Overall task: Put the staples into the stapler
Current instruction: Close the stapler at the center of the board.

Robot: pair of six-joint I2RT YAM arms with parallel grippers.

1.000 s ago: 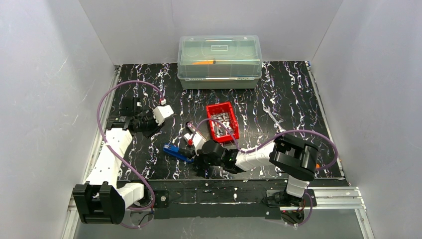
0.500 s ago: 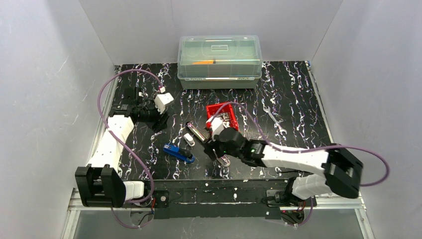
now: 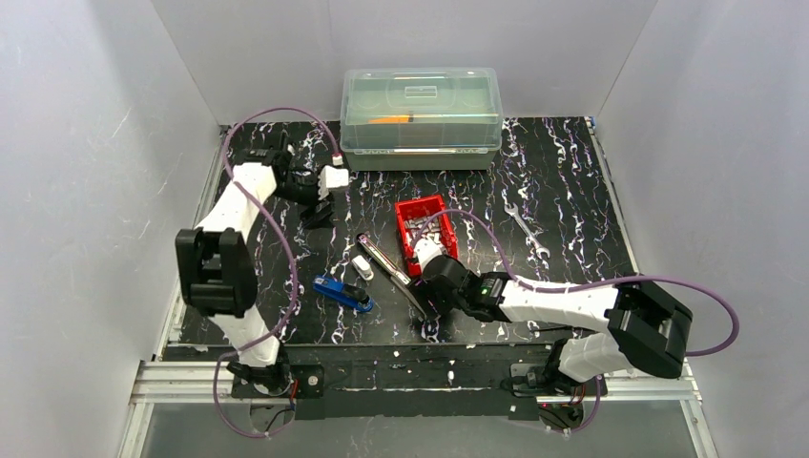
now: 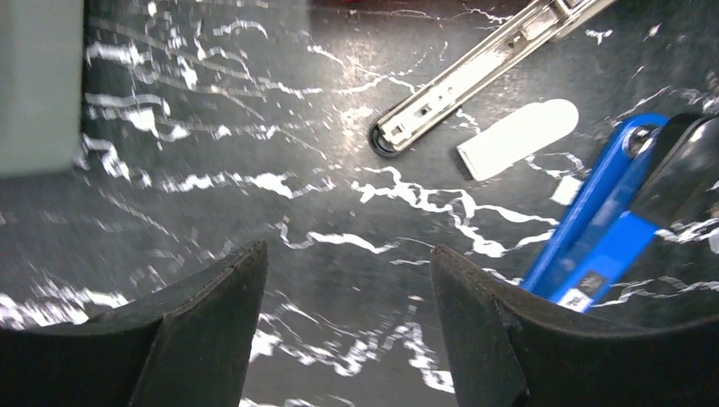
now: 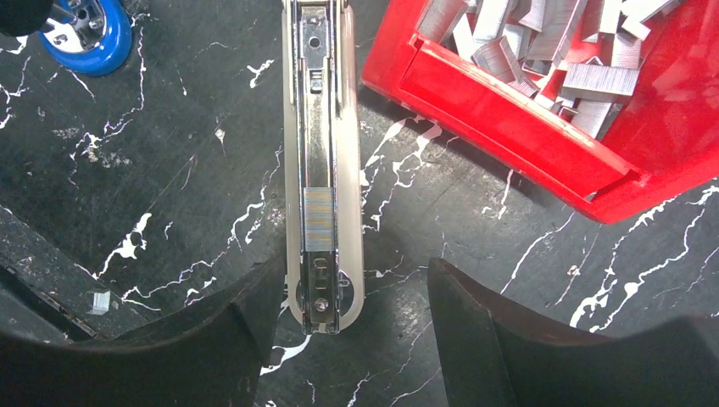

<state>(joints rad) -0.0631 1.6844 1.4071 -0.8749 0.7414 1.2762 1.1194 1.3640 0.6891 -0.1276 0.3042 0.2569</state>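
Next, my left gripper goes to the far black end (image 3: 362, 238) (image 4: 387, 142) of the opened stapler, near the small white piece, and closes there.
The stapler (image 3: 393, 275) lies opened flat on the black marbled table, a long silver and cream bar. In the right wrist view its open channel (image 5: 321, 127) holds a short strip of staples (image 5: 319, 219). My right gripper (image 5: 354, 263) is open, and the stapler's near end lies between its fingers, close to the left one, untouched. More loose staples (image 5: 543, 42) fill the red bin (image 3: 408, 208) just right of the stapler. My left gripper (image 4: 346, 248) is open and empty, hovering at the far left (image 3: 320, 212); the stapler's far end (image 4: 483, 68) lies ahead of it.
A blue hand tool (image 3: 343, 293) and a small white piece (image 3: 362, 267) lie left of the stapler. A clear lidded box (image 3: 421, 116) stands at the back. A wrench (image 3: 526, 229) lies to the right. One stray staple bit (image 5: 97, 301) rests near my right gripper's left finger.
Both grippers have opened. The left arm swung toward the far side near the box. The right gripper shifted right along the stapler to its near end.
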